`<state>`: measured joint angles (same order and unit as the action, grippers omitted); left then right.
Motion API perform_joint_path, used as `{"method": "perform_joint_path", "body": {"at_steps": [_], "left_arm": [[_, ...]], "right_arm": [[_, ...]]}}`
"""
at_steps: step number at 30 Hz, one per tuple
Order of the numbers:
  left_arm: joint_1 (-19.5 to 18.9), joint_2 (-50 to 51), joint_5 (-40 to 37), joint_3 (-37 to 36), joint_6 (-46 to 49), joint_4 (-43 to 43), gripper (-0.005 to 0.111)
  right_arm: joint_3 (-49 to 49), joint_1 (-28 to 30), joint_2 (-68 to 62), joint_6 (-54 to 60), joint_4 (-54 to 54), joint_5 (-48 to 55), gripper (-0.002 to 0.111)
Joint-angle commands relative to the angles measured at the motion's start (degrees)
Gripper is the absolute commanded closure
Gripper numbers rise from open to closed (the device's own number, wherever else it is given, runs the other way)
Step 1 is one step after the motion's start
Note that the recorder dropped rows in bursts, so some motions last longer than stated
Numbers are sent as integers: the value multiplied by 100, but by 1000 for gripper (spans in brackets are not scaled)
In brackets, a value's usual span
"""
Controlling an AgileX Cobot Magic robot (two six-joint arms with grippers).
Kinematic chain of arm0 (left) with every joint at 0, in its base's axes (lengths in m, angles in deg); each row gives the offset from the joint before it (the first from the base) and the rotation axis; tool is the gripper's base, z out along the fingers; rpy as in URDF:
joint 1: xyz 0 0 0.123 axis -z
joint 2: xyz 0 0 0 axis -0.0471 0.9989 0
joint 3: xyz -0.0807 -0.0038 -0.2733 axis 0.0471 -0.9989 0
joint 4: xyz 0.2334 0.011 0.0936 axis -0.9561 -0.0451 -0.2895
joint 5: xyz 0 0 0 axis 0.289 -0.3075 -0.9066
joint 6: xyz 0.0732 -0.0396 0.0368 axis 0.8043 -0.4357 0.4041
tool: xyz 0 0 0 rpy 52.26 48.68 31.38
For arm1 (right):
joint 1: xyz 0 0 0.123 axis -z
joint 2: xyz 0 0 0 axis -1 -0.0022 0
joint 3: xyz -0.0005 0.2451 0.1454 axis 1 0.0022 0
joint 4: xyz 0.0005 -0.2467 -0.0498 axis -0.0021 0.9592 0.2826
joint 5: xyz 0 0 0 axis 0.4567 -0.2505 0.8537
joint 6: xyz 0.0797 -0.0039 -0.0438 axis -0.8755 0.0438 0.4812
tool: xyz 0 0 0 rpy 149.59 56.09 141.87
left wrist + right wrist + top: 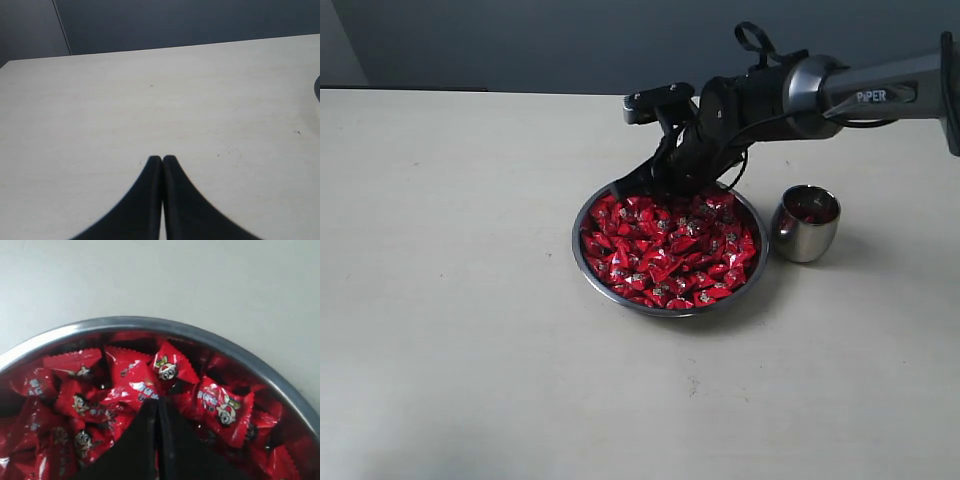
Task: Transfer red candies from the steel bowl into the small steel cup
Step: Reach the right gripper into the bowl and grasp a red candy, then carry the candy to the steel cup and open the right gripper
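My right gripper will release the red candy over the red that is showing inside the small steel cup (810,207). The candy is still in the steel bowl.
The steel bowl (651,311) stands mid-table, heaped with red candies (670,255). To its right is the small steel cup (805,230), with a little red showing inside. My right gripper (655,190) dips into the bowl's far side. In the right wrist view its fingers meet (159,402) on the edge of a red candy (132,385), with the bowl's rim (150,322) just beyond and more candies (220,407) around. My left gripper (162,159) is shut and empty over bare table; the exterior view does not show it.
The pale tabletop (450,300) stretches wide to the left and in front of the bowl. A dark wall (520,40) runs behind the table's far edge. The right arm (860,95) reaches in from the upper right, above the cup.
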<state>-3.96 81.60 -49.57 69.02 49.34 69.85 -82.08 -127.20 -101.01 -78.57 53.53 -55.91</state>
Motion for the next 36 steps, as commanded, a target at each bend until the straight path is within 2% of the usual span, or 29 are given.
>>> {"method": "perform_joint_path", "body": {"at_steps": [1,9,13,18,21,28,32,36], "left_arm": [[46,-27,31,48,-9,-11,106],[46,-27,31,48,-9,-11,106],[46,-27,31,48,-9,-11,106],[46,-27,31,48,-9,-11,106],[46,-27,31,48,-9,-11,106],[46,-27,31,48,-9,-11,106],[46,-27,31,48,-9,-11,106],[46,-27,31,48,-9,-11,106]], "right_arm": [[-18,28,362,-26,71,52,109],[-18,28,829,-26,98,456,109],[-7,28,1235,-52,430,958,109],[180,133,1895,-611,1195,1465,109],[658,349,2412,-932,1566,1412,109],[2077,1171,3415,-970,1511,746,109],[2603,1489,3463,-970,1407,417,109],[2896,1558,3261,-970,1407,111,109]]}}
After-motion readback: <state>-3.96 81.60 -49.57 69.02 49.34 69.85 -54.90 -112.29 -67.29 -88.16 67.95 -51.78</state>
